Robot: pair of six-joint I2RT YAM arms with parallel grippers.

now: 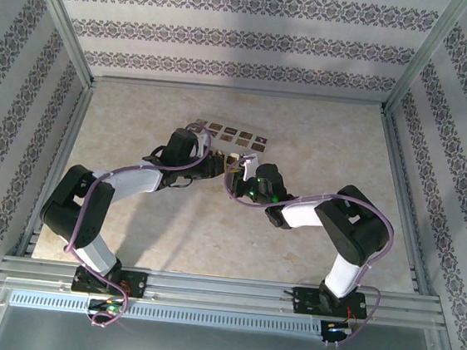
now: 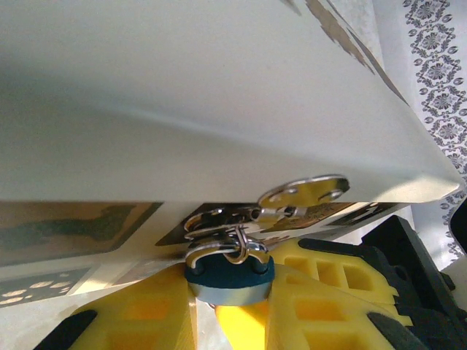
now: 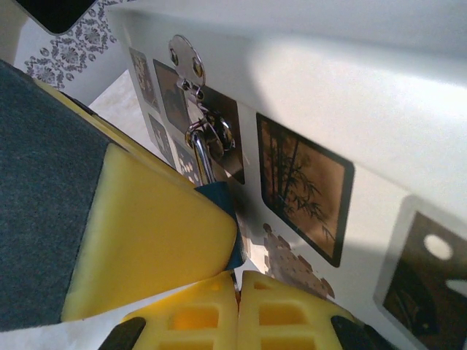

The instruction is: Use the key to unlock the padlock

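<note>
My left gripper pinches the padlock from above, and its finger crowds my right gripper's fingers. I need to back off and take the body (image 3: pixel 237 250) from a flatter angle.
The padlock (image 2: pixel 228 277) has a blue body and a silver shackle. Its shackle (image 2: pixel 219 248) hangs closed through a metal hasp (image 2: pixel 303 193) on a white box (image 2: pixel 219 95). My left gripper (image 2: pixel 228 297) is shut on the padlock's body from both sides. In the right wrist view the padlock (image 3: pixel 219 195) peeks out beside the left finger (image 3: pixel 146 233). My right gripper (image 3: pixel 238 281) is shut, pads pressed together, tips right at the padlock's underside. The key is hidden. From above, both grippers (image 1: pixel 213 166) (image 1: pixel 245 180) meet at the padlock (image 1: pixel 233 167).
Small picture stickers (image 3: pixel 303 186) cover the box's edge around the hasp (image 3: pixel 186 58). The box (image 1: pixel 229 134) lies mid-table just behind the grippers. Aluminium rails (image 1: pixel 400 184) and patterned walls (image 1: pixel 231 37) enclose the table.
</note>
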